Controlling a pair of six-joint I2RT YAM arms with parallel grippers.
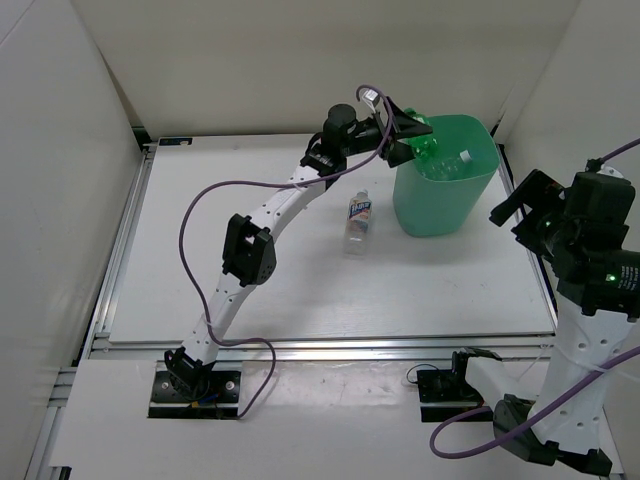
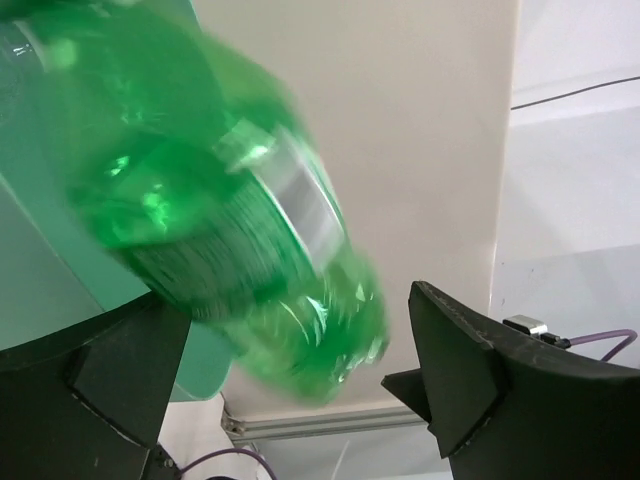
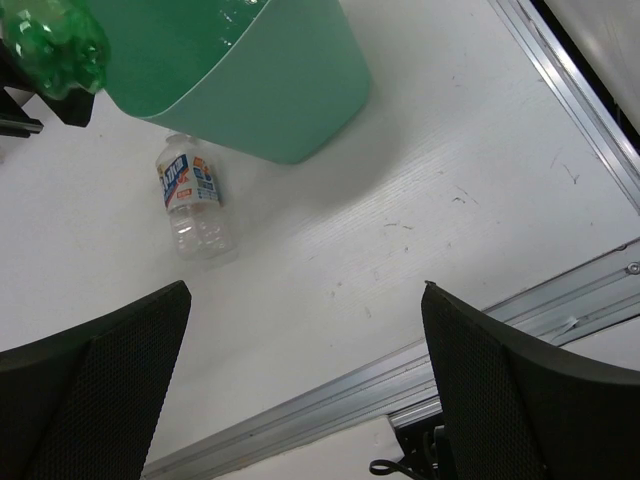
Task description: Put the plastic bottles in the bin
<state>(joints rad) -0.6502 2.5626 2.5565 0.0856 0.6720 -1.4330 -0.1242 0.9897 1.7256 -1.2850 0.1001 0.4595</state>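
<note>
My right gripper should grip the cap end point(image 1: 362, 197) point(image 3: 181, 149) of the clear bottle beside the bin, once my left gripper holds that bottle up.
The green bottle point(image 1: 425, 150) is at the back-left rim of the mint-green bin point(image 1: 440, 205), between the jaws of my left gripper point(image 1: 408, 133). In the left wrist view the green bottle point(image 2: 230, 230) is motion-blurred and the left gripper point(image 2: 300, 300) stands wide open, with the right finger point(image 2: 450, 350) clear of it. A clear bottle point(image 1: 455, 160) lies inside the bin. Another clear bottle with a white and blue label point(image 1: 358, 220) lies on the table left of the bin, also in the right wrist view point(image 3: 192, 200). My right gripper point(image 3: 305, 380) is open and empty, right of the bin.
The bin point(image 3: 270, 90) stands at the back right of the white table point(image 1: 250, 290). An aluminium rail point(image 1: 330, 348) runs along the table's near edge. White walls close in the left, back and right sides. The left arm's purple cable point(image 1: 200, 215) loops over the table.
</note>
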